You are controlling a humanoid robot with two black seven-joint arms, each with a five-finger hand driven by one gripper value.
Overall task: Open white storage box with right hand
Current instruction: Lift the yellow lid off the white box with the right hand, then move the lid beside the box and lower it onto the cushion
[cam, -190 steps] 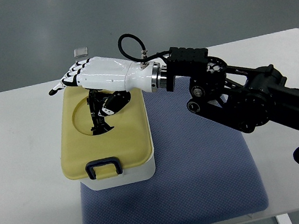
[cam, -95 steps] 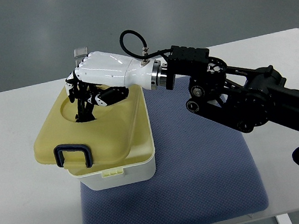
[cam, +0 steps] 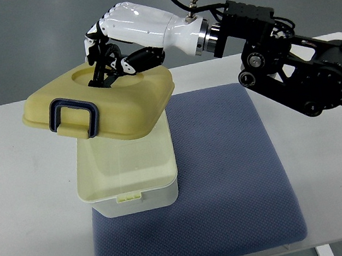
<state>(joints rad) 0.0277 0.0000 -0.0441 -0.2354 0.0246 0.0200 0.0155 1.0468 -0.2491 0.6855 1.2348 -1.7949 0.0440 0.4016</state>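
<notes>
Next, I release the yellow lid, which hangs tilted above the box now, with my right gripper on the blue mat (cam: 229, 135) beside the white storage box.
The white storage box (cam: 131, 187) stands on the left part of a blue mat, its inside showing. Its yellow lid (cam: 126, 105), with a dark blue clasp (cam: 74, 116) at the front, hangs in the air above the box, tilted toward the left. My right hand (cam: 101, 64), white with black fingers, reaches in from the right and is shut on the handle in the round recess on top of the lid. The left arm does not show.
The blue mat (cam: 229, 177) lies on a white table (cam: 23, 206) and stretches to the right of the box. The black right arm (cam: 303, 74) crosses above the table's back right. Grey floor lies beyond the table's far edge.
The lid has come off the box: it lay flat on it, then tipped up at the front, and now hangs lifted above it. My right hand rose and moved back with it.
</notes>
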